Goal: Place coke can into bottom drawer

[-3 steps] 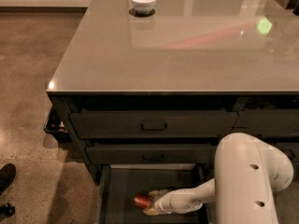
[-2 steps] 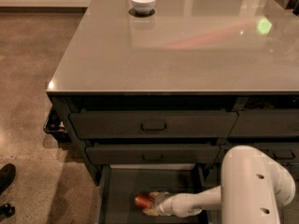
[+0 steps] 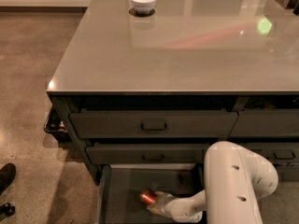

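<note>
Next, I release the coke can on the bottom drawer's dark bottom, near the middle (image 3: 155,188), a bit closer to the cabinet.
The bottom drawer (image 3: 122,190) is pulled open below the two handled drawers of the left stack. Its dark flat floor shows. The coke can (image 3: 148,197) is inside the drawer, low over the floor near the middle, tipped with one end towards the camera. My gripper (image 3: 155,201) reaches into the drawer from the right and is shut on the coke can. My white arm (image 3: 233,181) bends down in front of the cabinet at the right and hides the drawer's right part.
A white bowl (image 3: 143,2) stands at the far edge of the grey countertop (image 3: 177,55). The upper handled drawers (image 3: 154,124) are shut. A dark shoe (image 3: 6,176) is on the floor at the left. A dark basket (image 3: 51,122) stands at the cabinet's left side.
The arm's elbow has sunk lower and shifted left. The gripper and the can have moved slightly right inside the drawer.
</note>
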